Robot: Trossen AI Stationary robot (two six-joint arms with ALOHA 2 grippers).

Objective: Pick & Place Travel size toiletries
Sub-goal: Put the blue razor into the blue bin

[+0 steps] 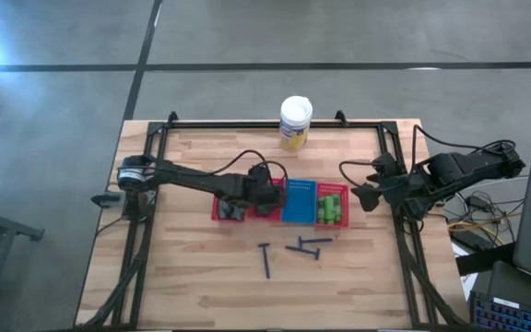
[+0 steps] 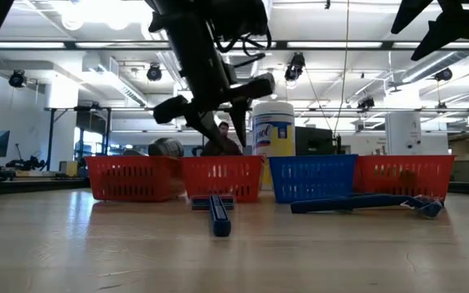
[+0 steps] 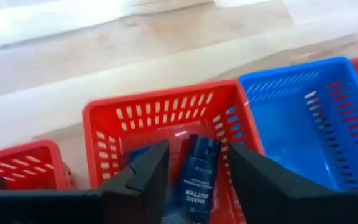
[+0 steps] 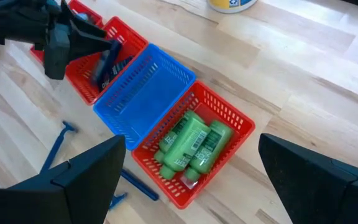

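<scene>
The robot's left gripper should next go to the blue T-shaped stick lying apart from the others and close on the stick's handle point(image 1: 265, 254) near its crossbar.
My left gripper point(image 3: 197, 149) hovers open over the second red tray point(image 3: 160, 112). A dark blue tube point(image 3: 197, 177) lies in that tray, showing between the two fingers with a gap on each side. Green bottles point(image 4: 191, 146) lie in the far-right red tray point(image 1: 332, 221). A grey bottle point(image 2: 165, 148) sits in the leftmost red tray. Thin blue T-shaped sticks point(image 1: 265, 260) point(image 1: 307, 245) lie on the bare wood nearer to me. My right gripper point(image 4: 191, 142) waits open, raised at the table's right side point(image 1: 362, 195).
The blue tray point(image 1: 298, 201) stands between the red trays, all in one row across the table's middle. A white-lidded, yellow-labelled jar point(image 1: 295, 123) stands near the far edge. A black frame runs along the table's edges. There is bare wood near and left.
</scene>
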